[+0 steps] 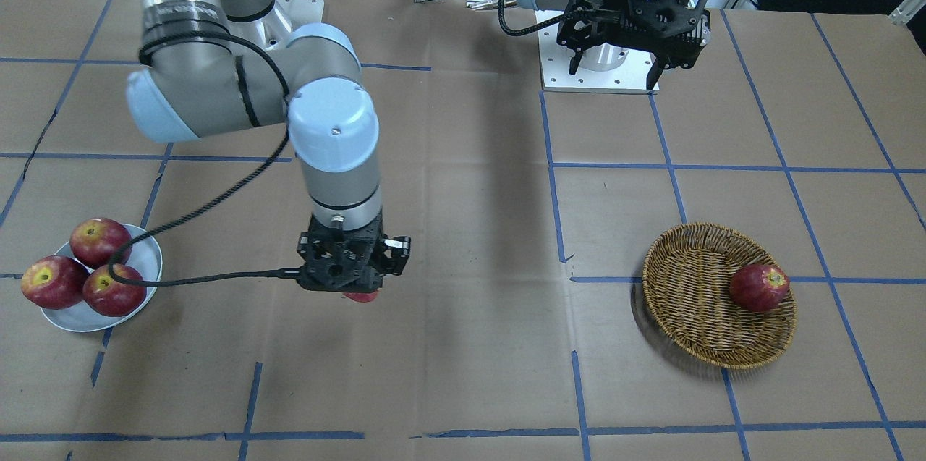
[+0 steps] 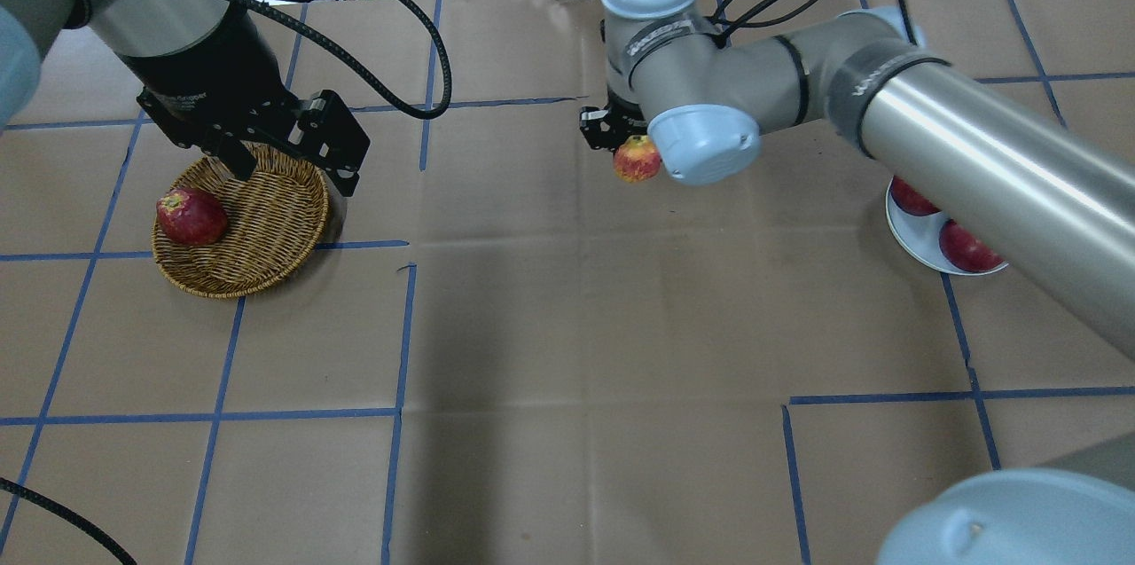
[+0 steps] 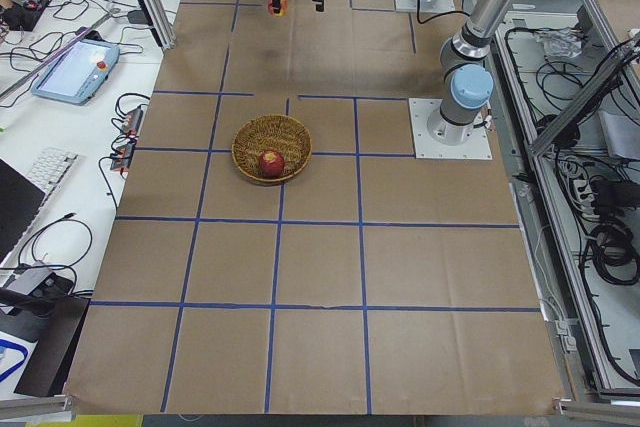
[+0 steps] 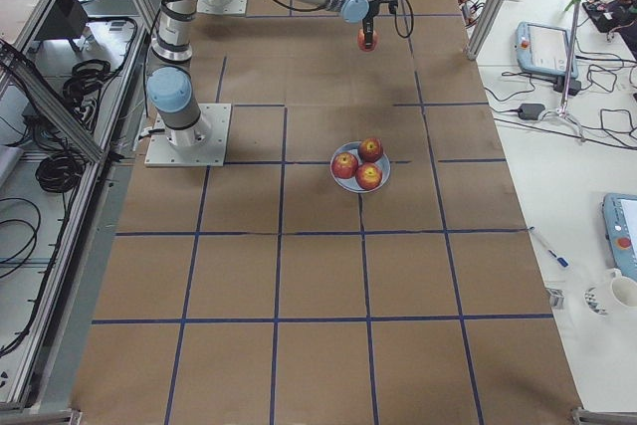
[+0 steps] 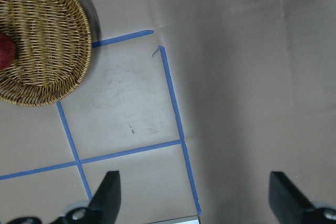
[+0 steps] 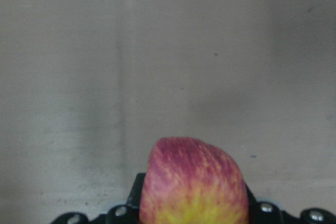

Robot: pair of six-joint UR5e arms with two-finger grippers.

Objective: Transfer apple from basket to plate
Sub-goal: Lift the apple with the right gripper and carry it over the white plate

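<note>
The streaky apple will sit on the plate's overhanging apple and its robot-side neighbour (image 1: 71,255) when my right gripper releases it.
My right gripper (image 2: 623,142) is shut on the apple (image 2: 637,160), streaky pinkish-red with a yellow blush, and holds it above the middle of the table. The apple fills the bottom of the right wrist view (image 6: 194,182). In the front view only a red sliver of the apple (image 1: 360,296) shows under the right gripper (image 1: 356,287). The wicker basket (image 1: 694,345) holds one dark-red apple (image 1: 758,287). The pale plate (image 1: 148,258) lies far to the other side. My left gripper (image 1: 615,74) is open and empty, raised near the basket's robot side.
Three dark-red apples (image 1: 100,241) sit crowded on the plate, one overhanging its edge. The table is brown paper with a blue tape grid. A cable from the right wrist hangs across the plate in the front view. The left arm's base plate (image 1: 600,81) is behind the basket.
</note>
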